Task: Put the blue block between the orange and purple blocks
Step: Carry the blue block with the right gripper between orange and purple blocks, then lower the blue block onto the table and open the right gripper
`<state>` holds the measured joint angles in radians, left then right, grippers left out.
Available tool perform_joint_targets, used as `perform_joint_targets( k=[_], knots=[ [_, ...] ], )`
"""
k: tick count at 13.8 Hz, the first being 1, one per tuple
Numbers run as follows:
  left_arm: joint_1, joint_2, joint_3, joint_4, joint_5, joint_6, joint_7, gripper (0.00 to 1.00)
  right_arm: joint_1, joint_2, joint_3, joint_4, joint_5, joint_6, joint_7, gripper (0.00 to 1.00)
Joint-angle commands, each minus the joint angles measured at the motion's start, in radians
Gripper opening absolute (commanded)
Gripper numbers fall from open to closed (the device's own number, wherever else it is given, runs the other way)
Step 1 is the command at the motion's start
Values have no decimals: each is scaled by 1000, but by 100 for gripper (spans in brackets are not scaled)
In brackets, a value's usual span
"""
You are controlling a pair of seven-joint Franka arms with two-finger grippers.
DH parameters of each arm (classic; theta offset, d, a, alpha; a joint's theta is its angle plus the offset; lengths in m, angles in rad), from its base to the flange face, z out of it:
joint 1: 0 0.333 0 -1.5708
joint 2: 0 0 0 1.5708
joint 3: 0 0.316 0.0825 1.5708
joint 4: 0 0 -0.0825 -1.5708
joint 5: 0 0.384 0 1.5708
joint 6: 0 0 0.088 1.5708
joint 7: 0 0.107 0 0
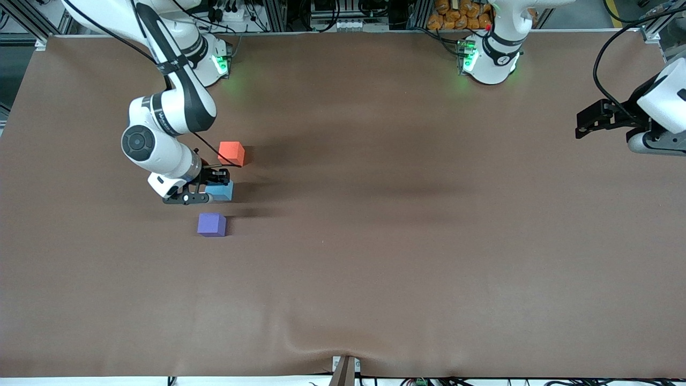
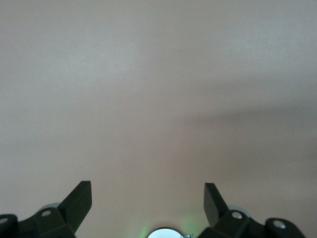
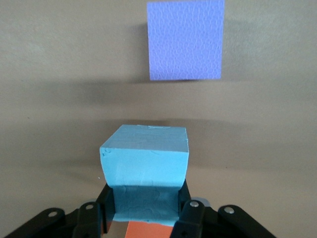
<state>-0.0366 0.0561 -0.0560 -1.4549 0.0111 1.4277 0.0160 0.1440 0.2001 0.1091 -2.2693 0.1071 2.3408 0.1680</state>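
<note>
The blue block will go down from my right gripper onto the table midway [image 1: 224, 191] [image 3: 153, 163] between the orange and purple blocks, where I should put it.
My right gripper [image 1: 216, 187] is shut on the light blue block [image 1: 222, 191], low over the gap between the orange block [image 1: 231, 153] and the purple block [image 1: 211, 224]. The blue block is held clear of the table. In the right wrist view the blue block [image 3: 146, 158] sits squeezed between the fingers of the right gripper [image 3: 146, 201]. The purple block [image 3: 185, 39] lies ahead of it and an edge of the orange block [image 3: 148, 231] shows under it. My left gripper [image 1: 580, 124] waits open and empty at the left arm's end of the table; in the left wrist view the left gripper [image 2: 147, 191] has only bare table beneath it.
The brown table cover [image 1: 375, 241] is wrinkled near its front edge [image 1: 321, 348]. The two robot bases [image 1: 487, 59] stand along the table's back edge, with cables and clutter past it.
</note>
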Motion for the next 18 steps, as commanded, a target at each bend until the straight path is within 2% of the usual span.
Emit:
perform_joint_targets(
  k=[1,5,12,13,14,15,18],
  knots=[
    [7,-12,-5,5,-14,-13,-10,100,-7,-13,7,-68,28,78,-15,0],
    [7,-12,-2,5,-14,-13,-7,100,-8,51,8,-91,39,176,-13,0],
    [3,-6,-4,4,-16,-9,-11,100,-11,61,8,-93,57,176,-15,0],
    [3,-6,-4,4,-16,-7,-13,100,-11,68,8,-92,59,178,-15,12],
    [6,-7,-4,4,-16,-7,-14,100,-12,71,8,-92,62,176,-13,58],
    [7,-7,-4,4,-16,-6,-14,100,-11,71,8,-90,74,175,-13,100],
    [9,-9,1,2,-13,-3,-13,100,-9,55,9,-73,79,137,-7,100]
  ],
)
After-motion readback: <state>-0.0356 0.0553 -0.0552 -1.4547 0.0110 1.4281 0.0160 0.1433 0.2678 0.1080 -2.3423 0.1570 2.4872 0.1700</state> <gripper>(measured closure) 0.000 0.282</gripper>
